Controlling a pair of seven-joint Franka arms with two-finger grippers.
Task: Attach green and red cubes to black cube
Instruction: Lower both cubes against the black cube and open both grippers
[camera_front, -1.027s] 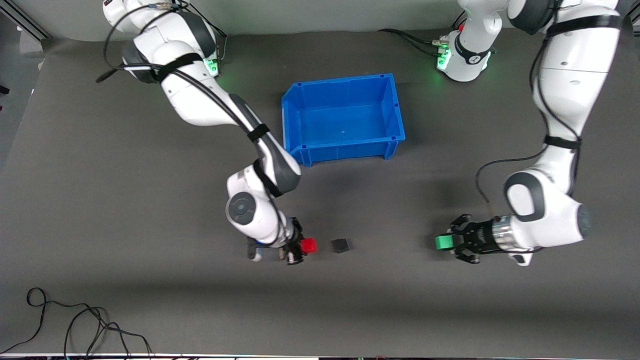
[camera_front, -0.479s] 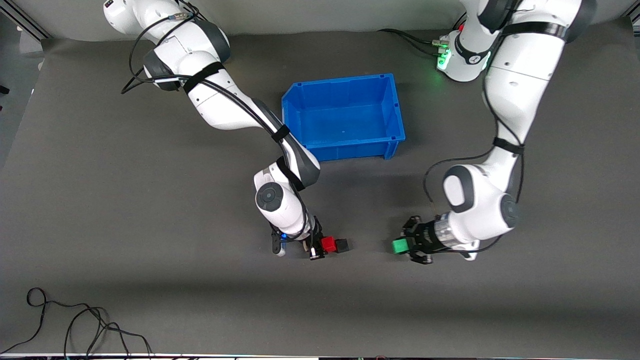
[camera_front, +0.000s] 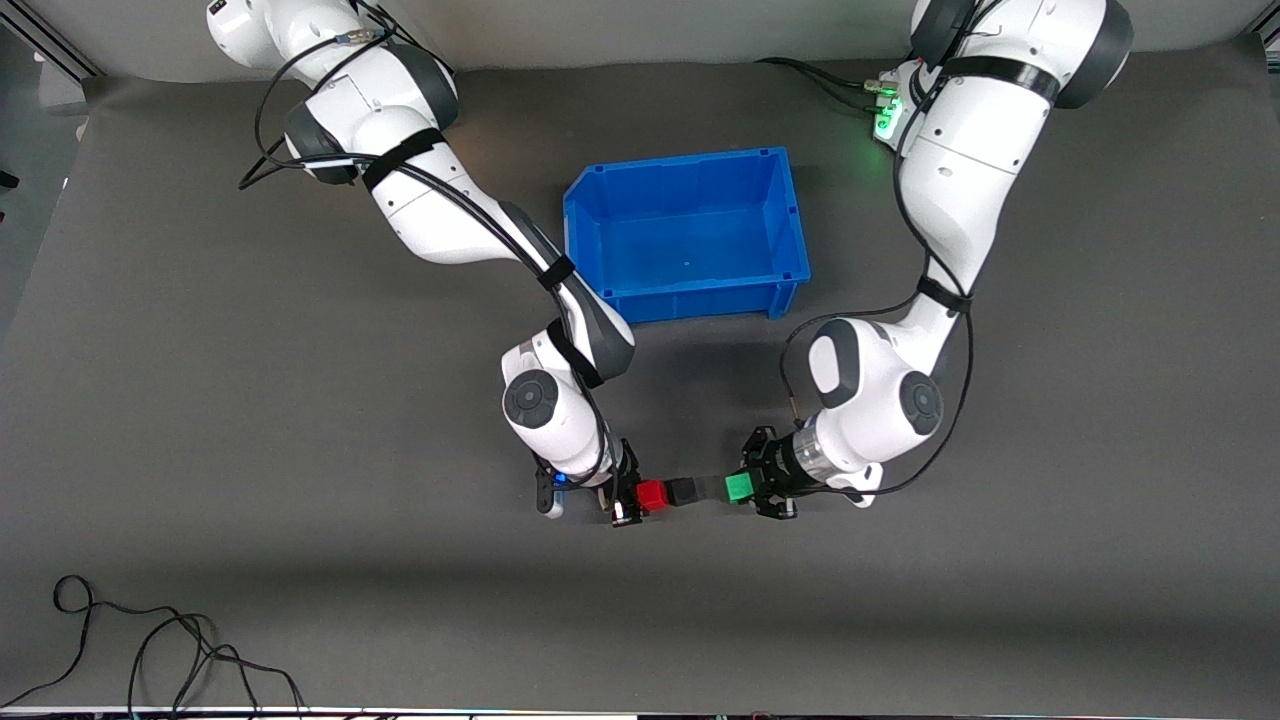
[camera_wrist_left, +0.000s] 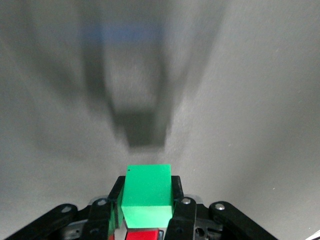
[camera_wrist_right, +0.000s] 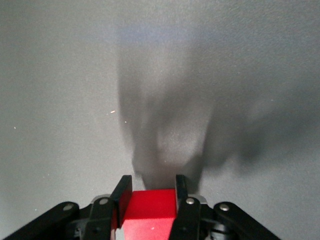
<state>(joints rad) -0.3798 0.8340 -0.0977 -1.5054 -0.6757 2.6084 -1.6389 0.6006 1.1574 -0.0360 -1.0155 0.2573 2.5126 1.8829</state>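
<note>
My left gripper is going to release the green cube on the mat (camera_front: 703, 484), against the side of the black cube that faces away from the red cube.
The black cube (camera_front: 685, 490) lies on the grey mat, nearer to the front camera than the blue bin. My right gripper (camera_front: 648, 496) is shut on the red cube (camera_front: 651, 495) and holds it against the black cube's side toward the right arm's end. My left gripper (camera_front: 746, 488) is shut on the green cube (camera_front: 739, 487), a small gap from the black cube's side toward the left arm's end. In the left wrist view the green cube (camera_wrist_left: 147, 192) sits between the fingers (camera_wrist_left: 181, 205). In the right wrist view the red cube (camera_wrist_right: 150, 212) sits between the fingers (camera_wrist_right: 181, 197).
An empty blue bin (camera_front: 600, 205) stands mid-table, farther from the front camera than the cubes. A black cable (camera_front: 150, 650) lies coiled by the mat's near edge toward the right arm's end. Both forearms reach low over the mat on either side of the cubes.
Both arms swung inward toward the black cube. The red cube reached it and rests against it; the green cube moved much closer from the left arm's end.
</note>
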